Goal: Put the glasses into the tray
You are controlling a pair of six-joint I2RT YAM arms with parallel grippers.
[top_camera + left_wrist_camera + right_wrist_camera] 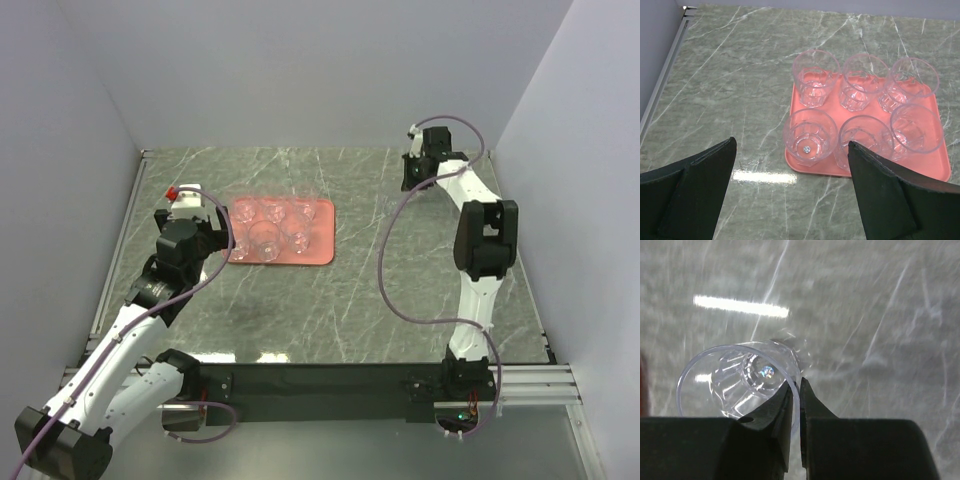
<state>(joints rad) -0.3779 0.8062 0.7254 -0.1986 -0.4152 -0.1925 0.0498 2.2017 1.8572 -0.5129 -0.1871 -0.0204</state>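
Observation:
The robot's right gripper should release the clear glass in the empty near corner of the salmon-pink tray (319,251), next to the other glasses.
The salmon-pink tray (322,228) lies left of centre on the marble table, and several clear glasses (266,238) stand upright on it. In the left wrist view the tray (816,168) and its glasses (815,80) sit just ahead. My left gripper (216,228) hovers at the tray's left end, open (791,146) with nothing between its fingers. My right gripper (414,172) is toward the back of the table, right of centre. It is shut (796,383) on the rim of another clear glass (732,380), one finger inside the glass and one outside; the glass looks tilted.
Grey walls close in the table on the left, back and right. A metal rail (666,75) runs along the left edge. A small red part (172,191) sits by the left arm's wrist. A purple cable (392,270) loops beside the right arm.

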